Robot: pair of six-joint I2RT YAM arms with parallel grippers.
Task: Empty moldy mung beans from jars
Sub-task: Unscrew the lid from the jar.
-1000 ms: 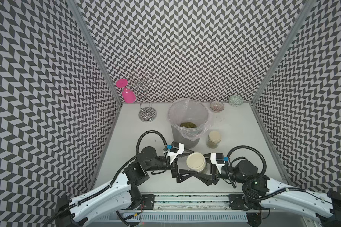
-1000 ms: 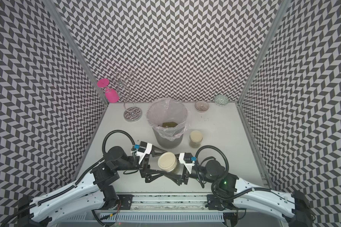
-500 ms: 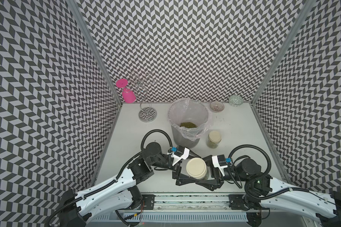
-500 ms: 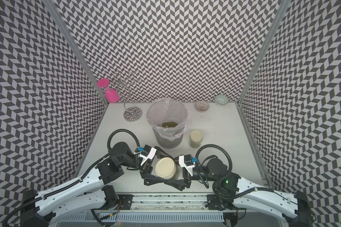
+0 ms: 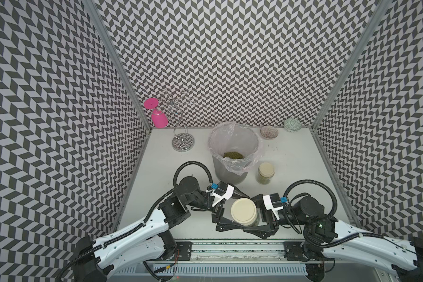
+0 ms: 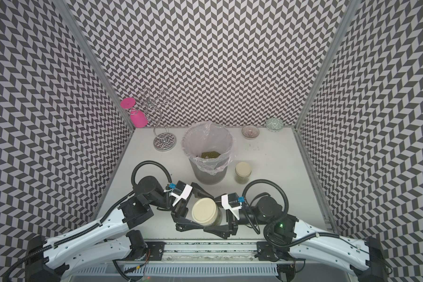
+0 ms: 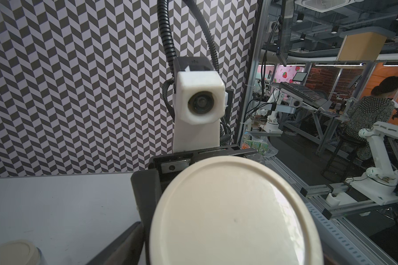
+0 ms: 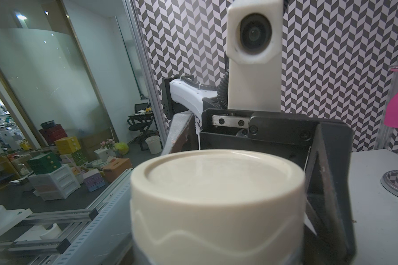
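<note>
My left gripper closes next on the cream lid (image 5: pixel 243 212) (image 7: pixel 235 217) of the clear jar in my right gripper, because the lid has to come off.
A clear jar (image 5: pixel 244 210) with a cream lid is held well above the table near the front edge, and my right gripper (image 5: pixel 253 213) is shut on its glass body. My left gripper (image 5: pixel 239 211) is open, its fingers (image 8: pixel 326 181) standing on either side of the lid (image 8: pixel 216 183) without pressing it. The lid (image 7: pixel 234 213) fills the lower middle of the left wrist view. A second lidded jar (image 5: pixel 266 172) stands right of the grey bin (image 5: pixel 214 136) with mung beans (image 5: pixel 263 180) inside. More beans (image 5: pixel 233 155) lie in the bin's plastic liner. Both top views show the held jar (image 6: pixel 205 212).
A pink glass (image 5: pixel 156 117) hangs on a wire stand (image 5: pixel 183 142) at the back left. Two small patterned bowls (image 5: pixel 269 132) (image 5: pixel 292 125) sit along the back wall. The metal rail (image 5: pixel 230 246) runs along the table's front edge, close in front of the held jar.
The held jar and both grippers have shifted a little toward the front edge. The left arm's wrist has swung slightly farther back. Neither gripper has changed its opening.
</note>
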